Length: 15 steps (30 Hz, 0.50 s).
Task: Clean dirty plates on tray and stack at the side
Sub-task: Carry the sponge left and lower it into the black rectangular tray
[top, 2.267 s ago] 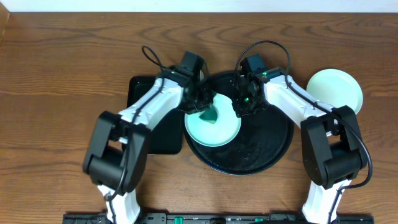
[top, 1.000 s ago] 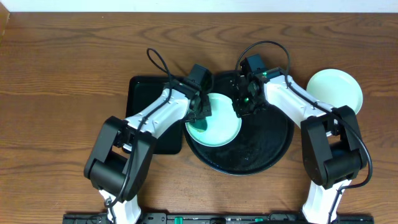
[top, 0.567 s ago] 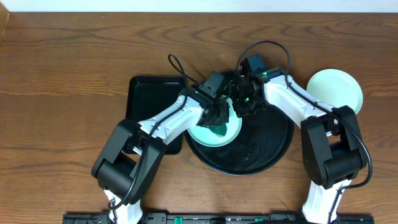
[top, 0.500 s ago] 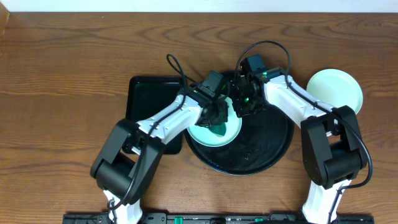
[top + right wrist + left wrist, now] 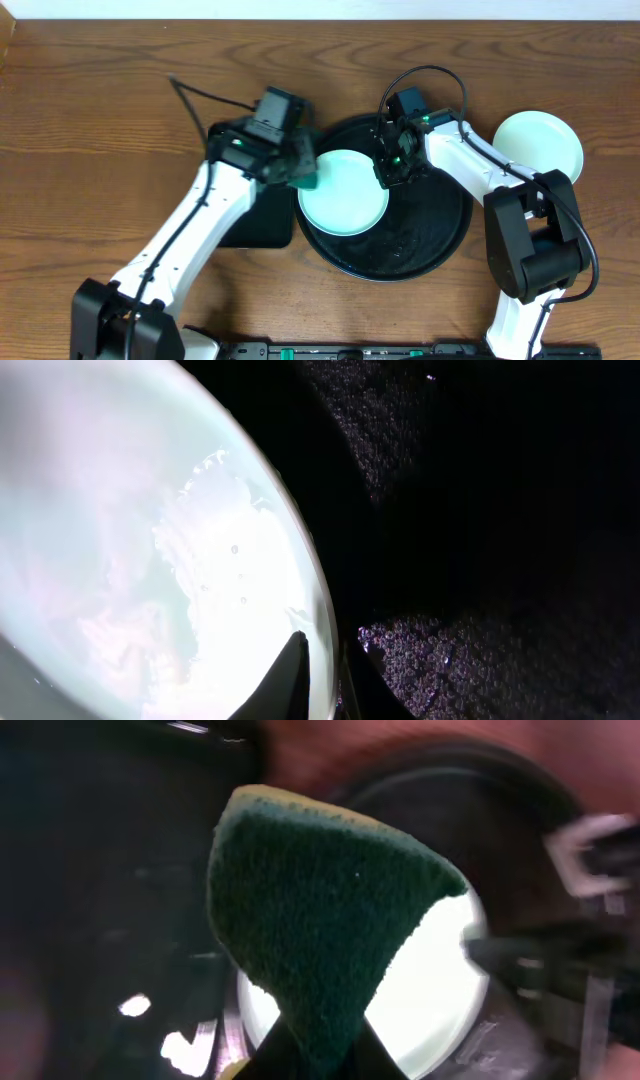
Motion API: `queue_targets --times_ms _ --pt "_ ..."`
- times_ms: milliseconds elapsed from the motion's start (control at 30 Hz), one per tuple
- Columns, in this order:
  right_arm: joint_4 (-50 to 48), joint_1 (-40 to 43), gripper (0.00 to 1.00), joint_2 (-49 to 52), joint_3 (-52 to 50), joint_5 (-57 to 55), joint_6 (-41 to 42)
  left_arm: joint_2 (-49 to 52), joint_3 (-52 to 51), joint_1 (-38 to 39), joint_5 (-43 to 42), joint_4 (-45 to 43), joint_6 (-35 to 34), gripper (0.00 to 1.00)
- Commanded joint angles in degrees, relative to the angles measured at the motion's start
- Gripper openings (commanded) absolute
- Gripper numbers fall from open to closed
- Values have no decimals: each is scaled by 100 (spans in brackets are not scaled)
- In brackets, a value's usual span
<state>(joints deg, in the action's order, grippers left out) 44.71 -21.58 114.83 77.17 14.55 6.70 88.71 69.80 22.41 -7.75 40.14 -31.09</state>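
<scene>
The dark green sponge will go down in the rectangular black tray (image 5: pixel 236 227), close to the edge nearest me, set there by my left gripper.
One pale mint plate (image 5: pixel 343 195) lies on the left part of the round black tray (image 5: pixel 430 230), and its face shows foamy smears. My right gripper (image 5: pixel 386 172) is shut on this plate's right rim (image 5: pixel 318 622), one finger over the rim and one under it. My left gripper (image 5: pixel 303 175) hangs at the plate's left edge, shut on a dark green sponge (image 5: pixel 308 180). In the left wrist view the sponge (image 5: pixel 320 920) sticks up from the fingers and hides part of the plate (image 5: pixel 440 980). A second pale mint plate (image 5: pixel 538 147) rests on the table at the right.
A rectangular black tray (image 5: pixel 245 225) lies left of the round one, partly under my left arm. The round tray's wet black surface (image 5: pixel 480 510) fills the right side of the right wrist view. Brown wooden table (image 5: pixel 90 120) surrounds everything.
My left gripper has pulled the sponge off the plate's middle and moved left to the plate's edge, the arm swinging out leftward. The right gripper has kept its hold on the rim.
</scene>
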Motion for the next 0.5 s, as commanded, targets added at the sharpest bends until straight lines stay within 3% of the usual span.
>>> queue_targets --times_ms 0,100,233,467 --pt "-11 -26 9 81 -4 79 -101 15 -2 -363 315 328 876 8" --pt "-11 -26 10 81 -4 79 -101 44 -22 -640 372 634 1392 8" --pt "-11 -26 10 81 -4 76 -103 107 -96 -968 894 868 1416 8" --pt "-11 -26 10 81 -4 76 -101 238 -595 -1261 892 664 1419 8"
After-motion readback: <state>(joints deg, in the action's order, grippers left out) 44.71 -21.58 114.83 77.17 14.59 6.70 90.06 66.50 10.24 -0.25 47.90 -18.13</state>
